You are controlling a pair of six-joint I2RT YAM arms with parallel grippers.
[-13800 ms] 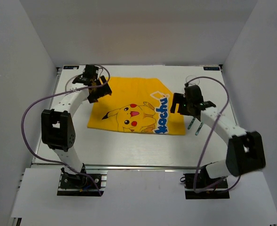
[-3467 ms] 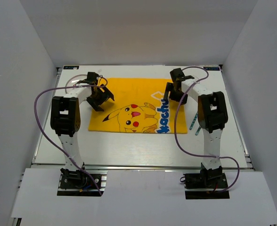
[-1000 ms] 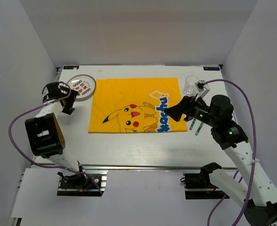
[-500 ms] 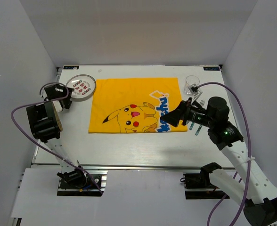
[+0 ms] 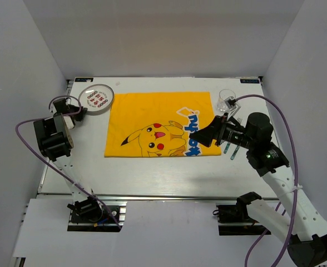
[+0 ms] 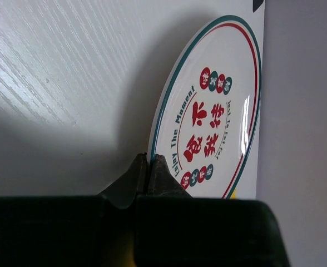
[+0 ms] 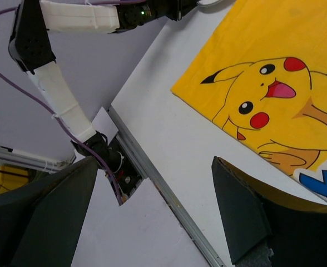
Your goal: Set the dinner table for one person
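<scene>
The white plate will leave my left gripper on the yellow cloth, over Pikachu's far red cheek (image 5: 163, 123).
A round white plate (image 5: 98, 98) with a green and red rim and red characters is held just above the far left of the dinner table (image 5: 152, 172). My left gripper (image 5: 83, 110) is shut on its near-left rim. In the left wrist view the two fingertips (image 6: 159, 167) pinch the edge of the plate (image 6: 213, 122), with a dark shadow under it. My right gripper (image 5: 204, 136) hangs open over the right edge of the yellow Pikachu cloth (image 5: 152, 122), nothing between its fingers (image 7: 238, 217).
A clear glass (image 5: 226, 100) stands at the far right, beyond the right arm. Thin green-handled cutlery (image 5: 230, 149) lies right of the cloth, partly hidden by that arm. The metal rail (image 7: 163, 183) runs along the table's front edge. White walls close in three sides.
My left gripper has moved onto the plate and shut on its rim; the plate has shifted slightly away. The right gripper has risen high over the cloth, staying open.
</scene>
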